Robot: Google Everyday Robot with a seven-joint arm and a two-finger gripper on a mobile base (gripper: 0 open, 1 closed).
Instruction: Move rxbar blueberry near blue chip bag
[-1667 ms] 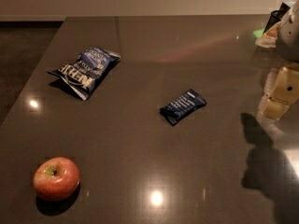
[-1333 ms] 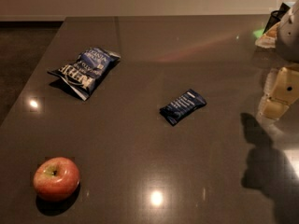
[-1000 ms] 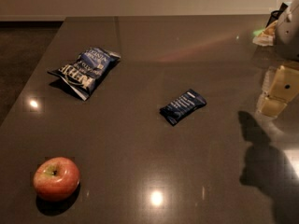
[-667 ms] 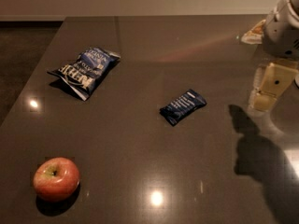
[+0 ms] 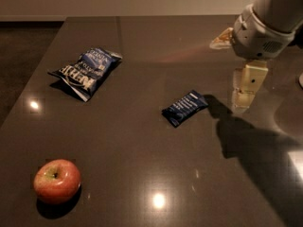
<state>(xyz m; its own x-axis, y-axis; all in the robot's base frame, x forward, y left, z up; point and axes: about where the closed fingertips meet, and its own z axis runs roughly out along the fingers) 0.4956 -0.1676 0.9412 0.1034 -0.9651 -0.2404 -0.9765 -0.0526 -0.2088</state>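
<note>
Next, the gripper goes to the middle of the rxbar blueberry (image 5: 185, 108) and closes there, because this bar must move near the blue chip bag.
The rxbar blueberry (image 5: 184, 108) is a small flat navy wrapper lying near the middle of the dark table (image 5: 142, 174). The blue chip bag (image 5: 86, 72) is larger and crinkled with white lettering, lying at the back left, well apart from the bar. My gripper (image 5: 247, 90) hangs from the arm at the right, above the table and to the right of the bar, not touching it. It holds nothing that I can see.
A red apple (image 5: 57, 180) sits at the front left of the table. The table's left edge runs beside a dark floor (image 5: 19, 60). A wall runs along the back.
The arm and gripper have moved left into view, closer to the rxbar. The bar, chip bag and apple have not moved.
</note>
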